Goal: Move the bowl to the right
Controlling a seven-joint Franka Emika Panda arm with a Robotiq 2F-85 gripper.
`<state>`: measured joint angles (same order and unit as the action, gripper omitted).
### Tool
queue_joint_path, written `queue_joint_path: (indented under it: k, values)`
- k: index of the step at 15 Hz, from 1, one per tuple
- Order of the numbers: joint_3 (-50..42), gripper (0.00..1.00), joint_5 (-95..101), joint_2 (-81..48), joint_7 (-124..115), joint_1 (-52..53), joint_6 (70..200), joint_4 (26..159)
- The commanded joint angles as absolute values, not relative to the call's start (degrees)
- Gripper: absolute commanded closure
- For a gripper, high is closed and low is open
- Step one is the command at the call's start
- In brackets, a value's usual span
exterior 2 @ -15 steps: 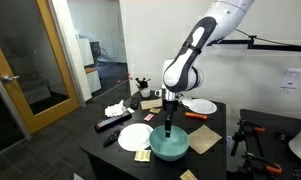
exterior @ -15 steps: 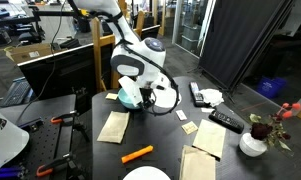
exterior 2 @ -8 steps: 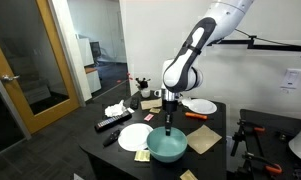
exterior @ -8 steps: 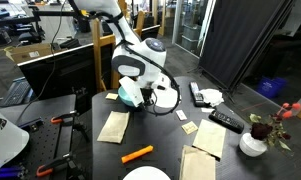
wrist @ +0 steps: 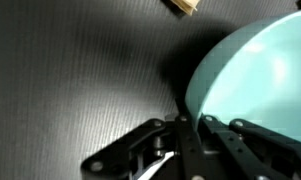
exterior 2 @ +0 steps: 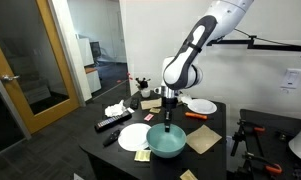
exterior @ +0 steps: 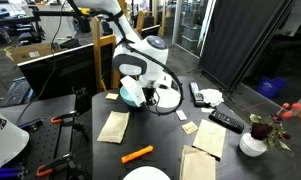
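Note:
The robot's gripper should release the teal bowl on the black table (exterior: 161,116) between the orange marker and the farther white plate.
The teal bowl (exterior 2: 168,147) stands on the black table near its front edge in an exterior view, and it shows partly behind the arm (exterior: 131,94). My gripper (exterior 2: 169,128) reaches down onto the bowl's rim. In the wrist view the bowl (wrist: 260,70) fills the right side, with its rim wall running down between the dark fingers (wrist: 212,132). The gripper (wrist: 190,128) is shut on that rim, one finger inside the bowl and one outside.
A white plate (exterior 2: 135,136) lies right beside the bowl, another (exterior 2: 200,105) farther back. On the table are brown paper napkins (exterior: 113,126), an orange marker (exterior: 137,153), remotes (exterior: 226,120) and a white vase with flowers (exterior: 254,140). A small tan paper packet (wrist: 180,6) lies nearby.
The jaws have closed onto the bowl's rim. The arm and the bowl have hardly moved.

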<state>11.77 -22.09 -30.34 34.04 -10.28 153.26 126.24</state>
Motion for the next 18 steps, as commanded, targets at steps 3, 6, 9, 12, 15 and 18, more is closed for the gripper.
queue_joint_path:
  k: [3, 6, 9, 12, 15, 18]
  values:
    - [9.6, 0.99, -19.7, -24.5, 30.2, -12.2, 153.4, 127.8]
    - [7.5, 0.99, -19.1, -23.0, 28.6, -12.6, 153.7, 127.8]
    - [5.4, 0.99, -18.2, -22.3, 25.9, -12.5, 154.0, 127.7]
    - [3.1, 0.99, -16.8, -22.3, 22.2, -12.1, 155.0, 127.7]
    - [1.3, 0.99, -15.4, -22.5, 18.2, -11.8, 156.3, 127.8]
    - [-0.4, 0.99, -13.6, -23.0, 14.2, -11.4, 157.2, 127.7]
